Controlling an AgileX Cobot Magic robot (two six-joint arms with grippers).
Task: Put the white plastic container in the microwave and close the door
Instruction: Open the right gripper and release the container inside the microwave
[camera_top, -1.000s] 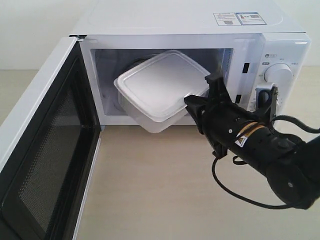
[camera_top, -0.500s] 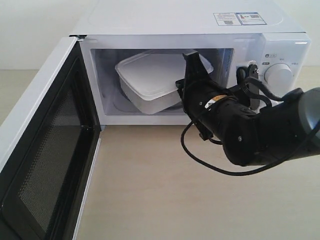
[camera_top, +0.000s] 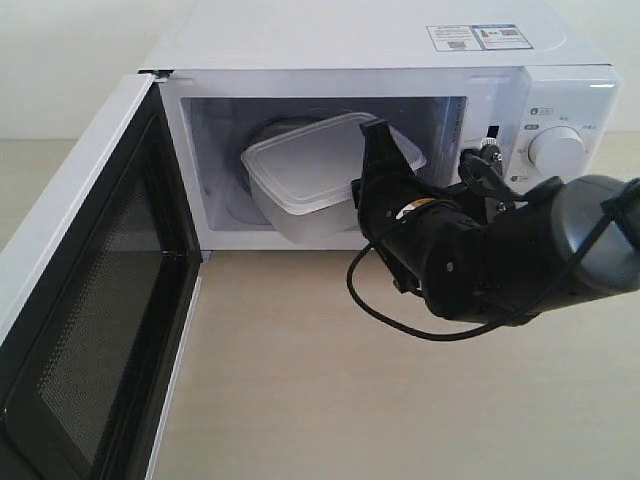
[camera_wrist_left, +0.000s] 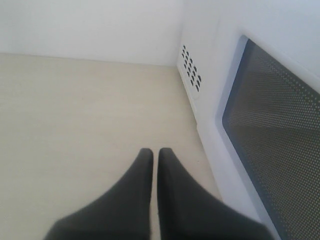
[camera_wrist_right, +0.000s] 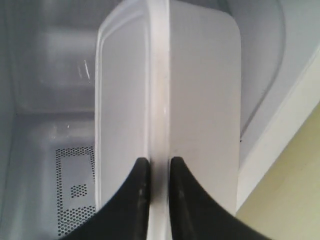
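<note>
Next, my right gripper sets the white plastic container, now tilted inside the microwave's cavity, down on the microwave's glass turntable (camera_top: 320, 178), just behind the microwave's front edge.
The white plastic container (camera_top: 310, 170) sits tilted inside the cavity of the white microwave (camera_top: 560, 90), its near end close to the opening. My right gripper (camera_top: 368, 180) is shut on the container's rim; the right wrist view shows both black fingers pinching the rimmed edge of the container (camera_wrist_right: 125, 100), with the right gripper (camera_wrist_right: 159, 162) at its near end. The door (camera_top: 90, 330) stands wide open at the left, dark mesh window facing inward. In the left wrist view my left gripper (camera_wrist_left: 154, 152) is shut and empty above the table, beside the door's (camera_wrist_left: 272, 125) mesh window.
One knob sits on the microwave's right panel just behind my right arm. A black cable (camera_top: 375, 300) loops under the right arm over the beige table (camera_top: 300, 400). Vent holes (camera_wrist_left: 191, 67) mark the microwave's side.
My right arm has pushed forward to the left, carrying the container from the doorway deeper into the cavity. The door has not moved.
</note>
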